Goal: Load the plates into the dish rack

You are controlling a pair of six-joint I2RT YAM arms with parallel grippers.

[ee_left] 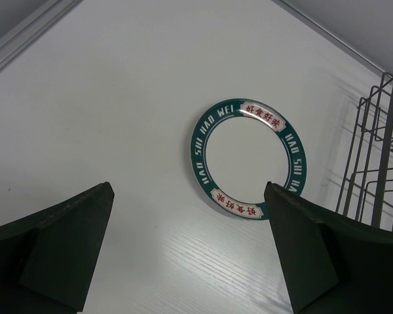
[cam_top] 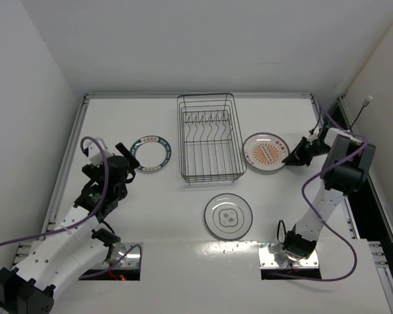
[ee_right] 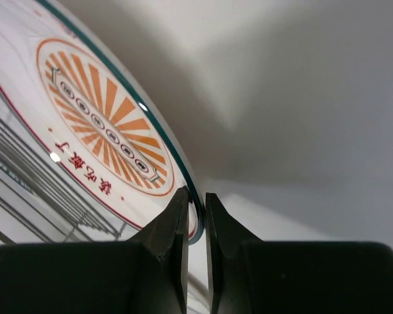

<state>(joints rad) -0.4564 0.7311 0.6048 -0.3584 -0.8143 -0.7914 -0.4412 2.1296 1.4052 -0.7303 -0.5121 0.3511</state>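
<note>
I should use my right gripper to let go of the white plate, now held tilted beside the rack, in the dish rack's end slot [cam_top: 228, 118] that is farthest away from my left gripper.
The dark wire dish rack [cam_top: 211, 175] stands mid-table, and its wires show in both wrist views [ee_left: 373, 176] [ee_right: 33, 186]. To its right is the white plate with the orange centre [cam_top: 264, 152] [ee_right: 105, 118]. My right gripper [cam_top: 292, 157] [ee_right: 196, 198] is shut on that plate's right rim, and the plate looks tilted in the wrist view. Left of the rack lies the plate with the dark blue rim [cam_top: 151, 153] [ee_left: 206, 140]. My left gripper [cam_top: 126, 159] [ee_left: 188, 191] hangs open just short of it, holding nothing. The pale ringed plate [cam_top: 228, 216] lies flat in front of the rack.
A raised frame [cam_top: 75, 140] borders the white table on the left, back and right. Purple cables loop beside both arms [cam_top: 95, 147] [cam_top: 311, 190]. The arm bases [cam_top: 121, 258] [cam_top: 291, 252] sit at the near edge.
</note>
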